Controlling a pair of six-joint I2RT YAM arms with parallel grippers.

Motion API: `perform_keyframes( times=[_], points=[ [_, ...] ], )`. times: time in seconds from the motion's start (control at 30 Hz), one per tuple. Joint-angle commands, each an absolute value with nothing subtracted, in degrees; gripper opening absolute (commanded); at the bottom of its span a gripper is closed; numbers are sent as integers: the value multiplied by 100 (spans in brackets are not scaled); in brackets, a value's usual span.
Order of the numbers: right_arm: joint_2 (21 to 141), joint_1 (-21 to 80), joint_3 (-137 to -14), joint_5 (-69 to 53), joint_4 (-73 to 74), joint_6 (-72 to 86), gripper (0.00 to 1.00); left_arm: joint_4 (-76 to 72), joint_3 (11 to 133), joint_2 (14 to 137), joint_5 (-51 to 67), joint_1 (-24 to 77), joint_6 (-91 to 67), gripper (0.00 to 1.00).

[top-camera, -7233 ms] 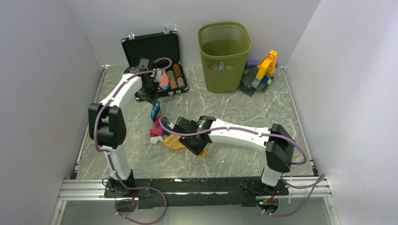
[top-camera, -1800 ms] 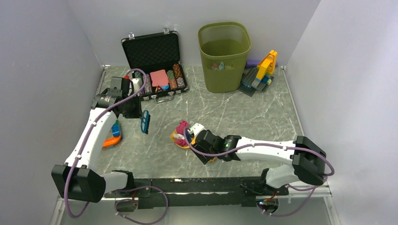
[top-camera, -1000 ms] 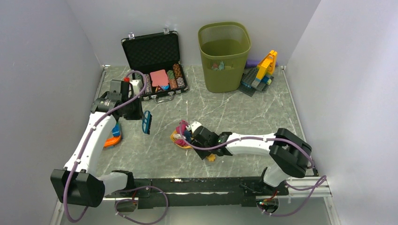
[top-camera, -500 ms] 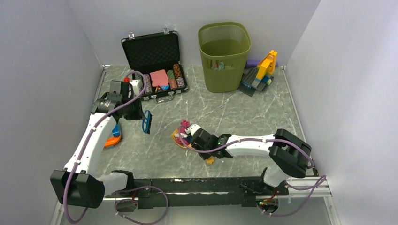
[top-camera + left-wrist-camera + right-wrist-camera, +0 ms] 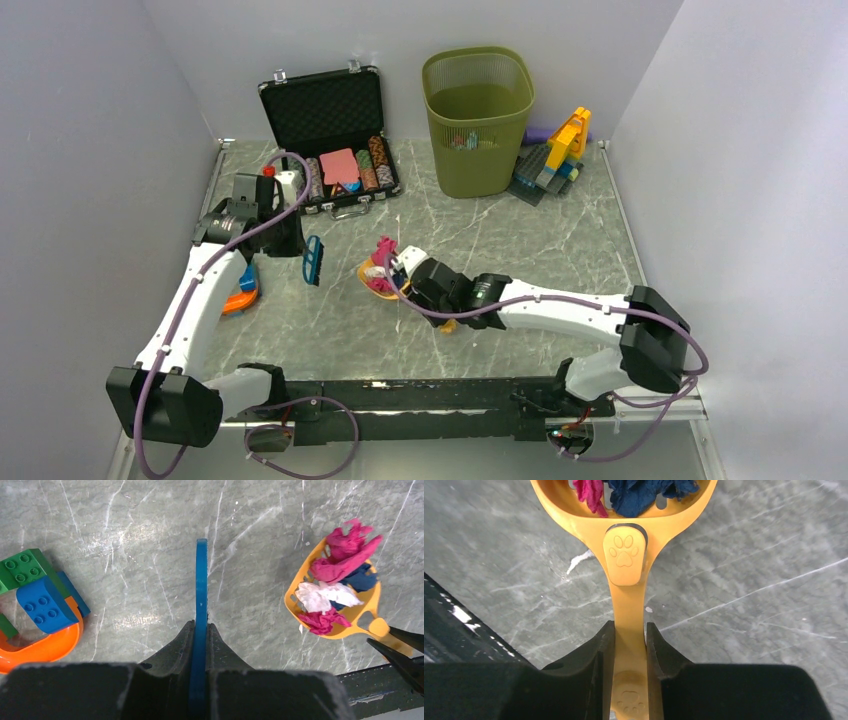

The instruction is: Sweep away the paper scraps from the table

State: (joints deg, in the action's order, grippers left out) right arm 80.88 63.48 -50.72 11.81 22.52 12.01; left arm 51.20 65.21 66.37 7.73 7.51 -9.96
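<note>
I need to open my right gripper to let go of the yellow scoop on the bare marble point(image 5: 492, 268), in front of the green mesh bin.
Pink, white and navy paper scraps point(image 5: 384, 268) point(image 5: 336, 566) lie heaped in a yellow scoop point(image 5: 371, 285) point(image 5: 292, 596) on the table point(image 5: 540, 250), left of centre. My right gripper point(image 5: 424, 281) point(image 5: 626, 628) is shut on the scoop's paw-print handle point(image 5: 625, 602). One tiny white scrap point(image 5: 579, 561) lies on the marble beside the scoop's neck. My left gripper point(image 5: 292, 241) point(image 5: 200, 626) is shut on a thin blue brush point(image 5: 313, 261) point(image 5: 201, 580), held edge-on to the left of the scoop and apart from it.
An open poker-chip case point(image 5: 335, 125) and a green mesh bin point(image 5: 478, 120) stand at the back. Toy bricks sit at the back right point(image 5: 555, 155) and under my left arm point(image 5: 243, 290) point(image 5: 40, 597). A metal rail point(image 5: 400, 395) runs along the near edge.
My right gripper has kept its hold on the scoop's handle, and the scoop with its scraps has shifted slightly back. The left arm and brush have moved up and to the left.
</note>
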Motion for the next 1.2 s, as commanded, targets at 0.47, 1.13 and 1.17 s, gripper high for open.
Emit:
perform_keyframes(
  times=[0.47, 1.13, 1.17],
  points=[
    [8893, 5211, -9195, 782, 4587, 604, 0, 4937, 6287, 6321, 843, 725, -1034, 0],
    [10927, 2997, -13350, -1448, 5116, 1403, 0, 4865, 5902, 5933, 1106, 729, -1121, 0],
    [10906, 2871, -13265, -1704, 4922, 1565, 0, 4861, 5888, 5918, 1106, 729, -1125, 0]
  ],
)
